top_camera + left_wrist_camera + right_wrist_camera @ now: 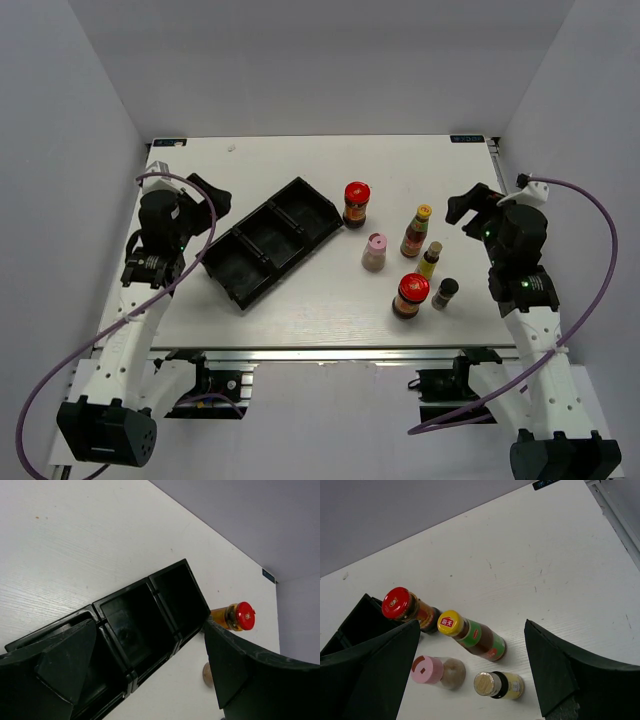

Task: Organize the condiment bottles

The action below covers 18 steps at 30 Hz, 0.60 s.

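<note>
The tall yellow-capped sauce bottle has a neck [420,222] [463,629] just under its cap, and my right gripper needs to go there next and close on it.
Six bottles stand at the table's right middle: a red-lidded jar [356,203] far, a second red-lidded jar [410,295] near, the tall yellow-capped sauce bottle [417,230], the small yellow bottle [431,259], the pink-capped bottle [374,252] and the small dark shaker [445,293]. My left gripper [207,190] is open and empty, above the table left of the black tray [272,240]. My right gripper [470,203] is open and empty, right of the bottles. The right wrist view shows the far jar [405,607], sauce bottle [470,634], pink-capped bottle [436,671] and yellow bottle [498,685].
The black three-compartment tray [145,625] lies diagonally left of the bottles, its compartments empty. The far red-lidded jar [237,616] shows beyond it in the left wrist view. Grey walls enclose the white table on three sides.
</note>
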Each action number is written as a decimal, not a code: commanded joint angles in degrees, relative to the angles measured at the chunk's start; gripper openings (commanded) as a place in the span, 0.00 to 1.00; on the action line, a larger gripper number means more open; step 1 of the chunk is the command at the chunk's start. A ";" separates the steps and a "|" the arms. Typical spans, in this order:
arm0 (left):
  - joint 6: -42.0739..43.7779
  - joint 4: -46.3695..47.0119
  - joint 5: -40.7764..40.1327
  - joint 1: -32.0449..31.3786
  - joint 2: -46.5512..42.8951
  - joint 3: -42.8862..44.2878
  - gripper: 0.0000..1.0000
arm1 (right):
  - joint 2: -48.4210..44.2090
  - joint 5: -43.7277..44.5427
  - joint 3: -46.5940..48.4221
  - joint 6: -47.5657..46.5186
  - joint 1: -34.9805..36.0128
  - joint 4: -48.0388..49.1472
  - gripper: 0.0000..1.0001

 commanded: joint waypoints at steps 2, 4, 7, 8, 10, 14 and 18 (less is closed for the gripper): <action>1.20 5.41 3.87 0.14 -3.17 -2.52 0.98 | -1.25 -0.02 -0.05 -0.81 -0.14 2.28 0.89; 2.16 4.89 4.48 0.05 -1.69 -1.73 0.98 | -1.95 -1.33 -0.31 -2.46 -0.14 2.36 0.89; 2.60 4.45 6.50 -0.04 1.03 -1.03 0.98 | -2.39 -9.22 -2.76 -7.46 -0.14 6.57 0.89; 2.69 4.97 7.72 -0.04 1.66 -1.03 0.98 | -1.96 -11.94 -3.12 -8.62 -0.06 7.10 0.89; 2.87 5.33 8.61 -0.13 3.06 -1.03 0.98 | 1.01 -14.96 -1.11 -9.85 0.73 3.97 0.89; 3.48 5.67 9.06 -0.65 3.60 -1.64 0.98 | 6.39 -9.52 2.50 -13.37 6.17 0.43 0.89; 3.48 7.70 8.79 -0.83 3.16 -3.31 0.98 | 11.48 -8.12 3.11 -16.36 10.48 2.10 0.89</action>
